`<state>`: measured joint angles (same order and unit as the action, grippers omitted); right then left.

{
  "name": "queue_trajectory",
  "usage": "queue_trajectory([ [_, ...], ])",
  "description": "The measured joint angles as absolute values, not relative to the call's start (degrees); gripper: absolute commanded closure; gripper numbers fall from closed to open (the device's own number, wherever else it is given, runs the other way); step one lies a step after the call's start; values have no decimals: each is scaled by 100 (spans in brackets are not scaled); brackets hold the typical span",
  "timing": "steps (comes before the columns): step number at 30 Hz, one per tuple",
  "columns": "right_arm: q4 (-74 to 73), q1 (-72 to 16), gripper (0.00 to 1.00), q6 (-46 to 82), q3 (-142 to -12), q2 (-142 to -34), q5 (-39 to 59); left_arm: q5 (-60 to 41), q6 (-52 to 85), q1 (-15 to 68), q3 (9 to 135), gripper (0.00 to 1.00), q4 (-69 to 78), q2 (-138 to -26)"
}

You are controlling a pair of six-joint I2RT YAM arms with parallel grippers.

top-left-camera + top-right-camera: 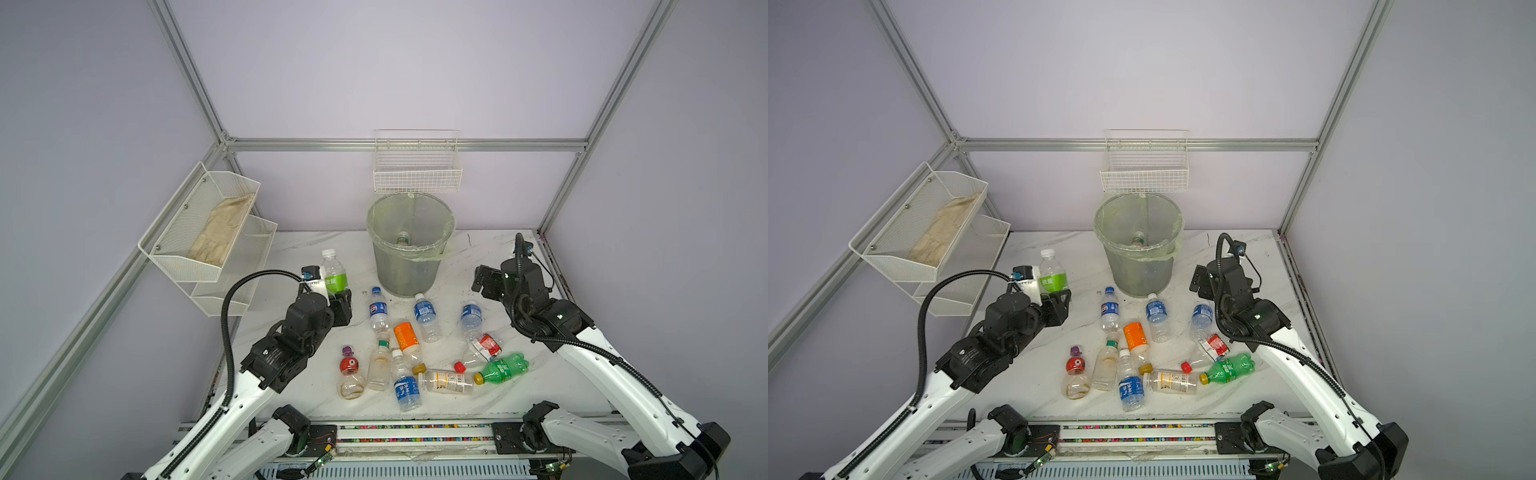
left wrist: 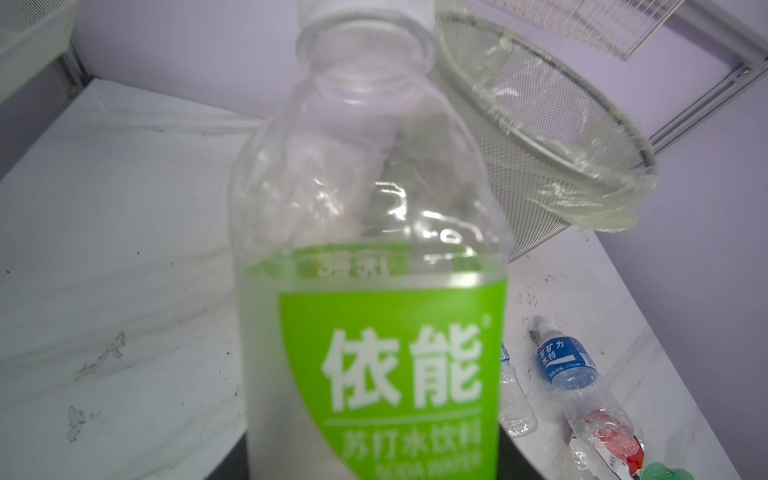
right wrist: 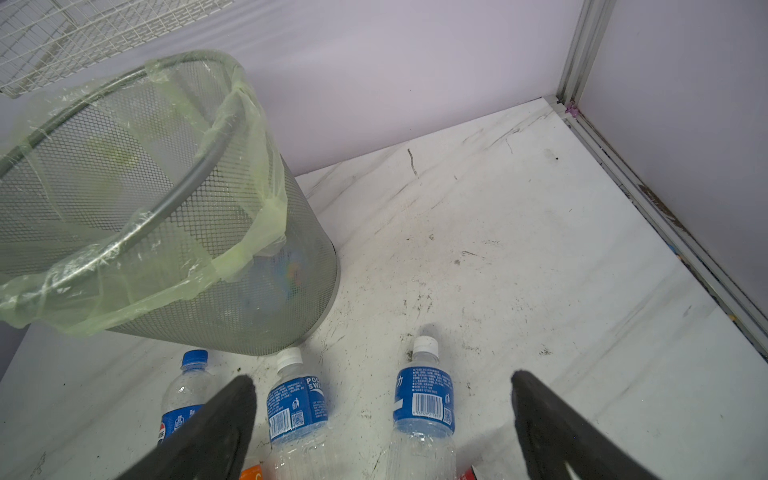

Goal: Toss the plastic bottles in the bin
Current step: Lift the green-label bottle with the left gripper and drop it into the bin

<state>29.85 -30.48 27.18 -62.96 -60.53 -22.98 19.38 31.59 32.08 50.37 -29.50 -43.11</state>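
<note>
Next, my left gripper will lift the clear plastic bottle higher and let go of it up by the bin's rim (image 1: 427, 237), so that it drops in with the bottles lying in the pale green bag.
My left gripper (image 1: 338, 301) is shut on a clear plastic bottle with a green label and white cap (image 1: 334, 272), holding it upright by its lower part, left of the bin (image 1: 409, 245). That bottle (image 2: 374, 291) fills the left wrist view, with the bin's rim (image 2: 540, 137) behind it. The bin is grey mesh lined with a pale green bag, and a few bottles lie inside. Several bottles lie on the table, among them blue-labelled ones (image 1: 426, 316), an orange one (image 1: 405, 336) and a green one (image 1: 505, 368). My right gripper (image 3: 381, 378) stands open, empty, above two blue-labelled bottles (image 3: 424, 399), right of the bin (image 3: 166, 232).
A white wire basket (image 1: 417, 170) hangs on the back wall just above the bin. White mesh shelf trays (image 1: 199, 232) holding a pale cloth are fixed to the left wall. Aluminium frame posts stand at the table's back corners (image 1: 544, 232).
</note>
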Motion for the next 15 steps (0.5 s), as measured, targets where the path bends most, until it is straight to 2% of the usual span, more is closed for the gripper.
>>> queue_trajectory([
  [10, 2987, -3041, 3, 2788, -6296, -6040, -2233, 2351, 2753, 3208, 4919, 69, -1944, -2078],
  [15, 2987, -3041, 3, 2797, -6296, -6040, -2174, 2445, 2626, 3205, 4604, 69, -1450, -1450],
])
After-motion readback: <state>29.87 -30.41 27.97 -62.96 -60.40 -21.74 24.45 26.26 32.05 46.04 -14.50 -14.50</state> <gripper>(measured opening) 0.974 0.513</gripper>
